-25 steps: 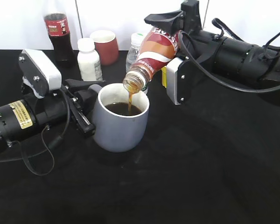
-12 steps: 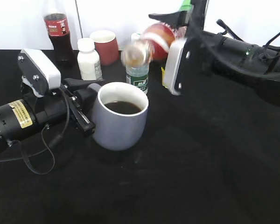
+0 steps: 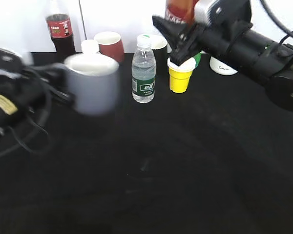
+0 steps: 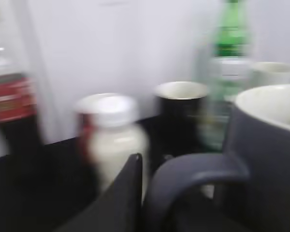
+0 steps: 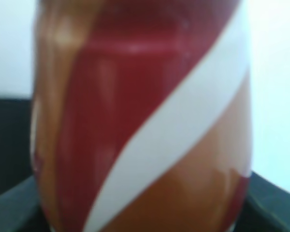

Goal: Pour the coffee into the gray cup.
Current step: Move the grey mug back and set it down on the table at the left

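The gray cup will leave my left gripper on the black tabletop (image 3: 59, 92), just in front of the cola bottle.
The gray cup (image 3: 92, 83) is blurred at the left of the exterior view, held by its handle in my left gripper (image 3: 58, 90). In the left wrist view the cup (image 4: 266, 140) fills the right side and its handle (image 4: 193, 169) sits against my gripper's finger (image 4: 130, 193). My right gripper (image 3: 183, 29) is shut on the coffee bottle (image 3: 180, 9), upright and high at the back. The bottle's red, white and brown label (image 5: 145, 121) fills the right wrist view.
Along the back stand a cola bottle (image 3: 58, 29), a white pill bottle (image 3: 89, 46), a red cup (image 3: 109, 44), a clear water bottle (image 3: 143, 68), a yellow cup (image 3: 179, 75) and a white cup (image 3: 219, 66). The tabletop is black.
The coffee bottle stopped pouring, turned upright and rose to the back. My left gripper has moved the gray cup left and back; it is blurred with motion.
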`<state>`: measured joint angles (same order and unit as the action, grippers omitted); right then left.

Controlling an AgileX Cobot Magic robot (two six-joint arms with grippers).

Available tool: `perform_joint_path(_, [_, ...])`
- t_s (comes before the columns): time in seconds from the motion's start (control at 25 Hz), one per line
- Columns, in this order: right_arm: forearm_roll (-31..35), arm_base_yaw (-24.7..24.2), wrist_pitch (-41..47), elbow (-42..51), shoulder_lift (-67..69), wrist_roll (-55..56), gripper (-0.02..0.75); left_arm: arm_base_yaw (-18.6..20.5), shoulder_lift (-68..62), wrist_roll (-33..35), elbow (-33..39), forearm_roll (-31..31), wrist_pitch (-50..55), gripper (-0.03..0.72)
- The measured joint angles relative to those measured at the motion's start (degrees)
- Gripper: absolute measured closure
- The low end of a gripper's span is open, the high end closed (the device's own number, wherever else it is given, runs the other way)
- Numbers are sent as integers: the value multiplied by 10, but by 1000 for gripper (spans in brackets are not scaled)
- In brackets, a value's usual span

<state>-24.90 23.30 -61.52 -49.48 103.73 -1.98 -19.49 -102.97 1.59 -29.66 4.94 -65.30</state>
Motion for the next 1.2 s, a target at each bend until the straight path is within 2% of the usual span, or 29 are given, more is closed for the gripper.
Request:
perform_joint_path(0.2, [1, 0, -1, 0, 0, 11, 234, 112, 0, 1, 0, -9, 0, 608])
perform_joint_path(0.32, [2, 0, -1, 0, 0, 12, 234, 135, 0, 2, 0, -19, 0, 608])
perform_joint_path(0.52, [2, 0, 2, 0, 0, 98, 234, 173, -9, 2, -13, -57, -1, 608])
perform_joint_path(0.76, [2, 0, 2, 0, 0, 112, 234, 181, -148, 2, -120, -60, 0, 608])
perform_joint_path(1.0, [2, 0, 2, 0, 0, 114, 234, 181, -276, 2, -258, -26, 0, 608])
perform_joint_path(1.2, [2, 0, 2, 0, 0, 116, 234, 181, -337, 0, -320, -3, -8, 608])
